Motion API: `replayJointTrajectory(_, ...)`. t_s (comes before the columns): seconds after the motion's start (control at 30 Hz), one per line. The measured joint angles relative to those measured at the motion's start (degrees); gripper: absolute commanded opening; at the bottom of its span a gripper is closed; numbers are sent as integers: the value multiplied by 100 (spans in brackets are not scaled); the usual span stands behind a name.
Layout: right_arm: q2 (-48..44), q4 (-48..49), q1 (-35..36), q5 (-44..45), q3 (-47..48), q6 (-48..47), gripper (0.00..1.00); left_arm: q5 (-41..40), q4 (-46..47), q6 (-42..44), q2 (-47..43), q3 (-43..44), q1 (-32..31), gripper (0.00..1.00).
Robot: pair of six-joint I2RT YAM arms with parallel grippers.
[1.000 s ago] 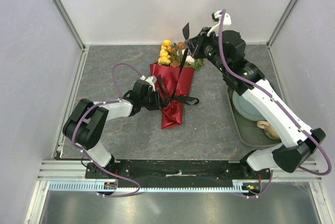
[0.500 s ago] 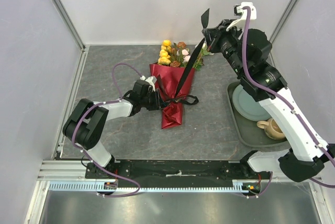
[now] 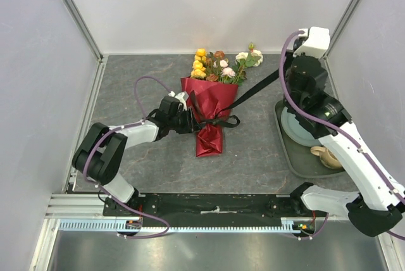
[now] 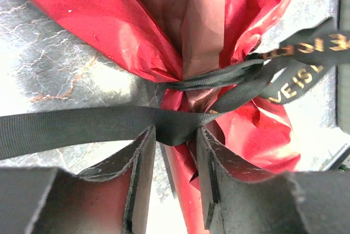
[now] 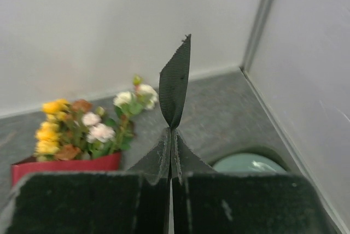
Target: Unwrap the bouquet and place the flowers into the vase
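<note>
The black ribbon is still crossed at the bouquet's neck, so my left gripper should pull the ribbon's loose piece [image 4: 117, 123] away from my right gripper.
The bouquet [image 3: 209, 103] lies mid-table, its dark red paper cone [image 4: 82, 15] tied with a black ribbon [image 3: 253, 90]. The flowers [image 3: 221, 67] point toward the back wall and also show in the right wrist view [image 5: 90, 127]. My right gripper [image 3: 285, 71] is up at the right, shut on the ribbon's end [image 5: 176, 81]. The ribbon runs taut from there to the knot [image 4: 188, 83]. My left gripper [image 4: 176, 133] stands open around the cone's narrow neck, with a gap beside the paper. The vase is out of view.
A dark tray [image 3: 288, 157] at the right holds a pale green plate [image 3: 297, 125] and a beige mug [image 3: 326, 156], partly under my right arm. White walls close in the back and both sides.
My right gripper swung right with the ribbon end, drawing the ribbon out to the right of the flowers. My left jaws have widened slightly at the cone's neck.
</note>
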Motion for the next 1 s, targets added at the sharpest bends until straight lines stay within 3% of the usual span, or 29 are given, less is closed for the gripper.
replayJointTrajectory(0.2, -2, -529, -98, 824, -975, 634, 0, 7, -393, 50, -546, 24, 0, 60)
replayJointTrajectory(0.43, -59, -1394, -855, 931, -1932, 1915, 3, 0, -872, 221, -1449, 267, 0, 66)
replayJointTrajectory(0.53, -437, -1598, -916, 922, -2398, 2577, 2, -2, -949, 262, -1661, 313, 0, 73)
replayJointTrajectory(0.73, -1132, -1349, -940, 197, -3261, 3265, 3, 22, -1329, 503, -1366, 619, 0, 66)
replayJointTrajectory(0.87, -1237, -1139, -940, -570, -3716, 3257, 5, 24, -1484, 813, -662, 1126, 0, 52)
replayJointTrajectory(1.0, -1239, -994, -940, -1102, -3740, 3189, 6, 33, -1606, 1043, -11, 1515, 0, 55)
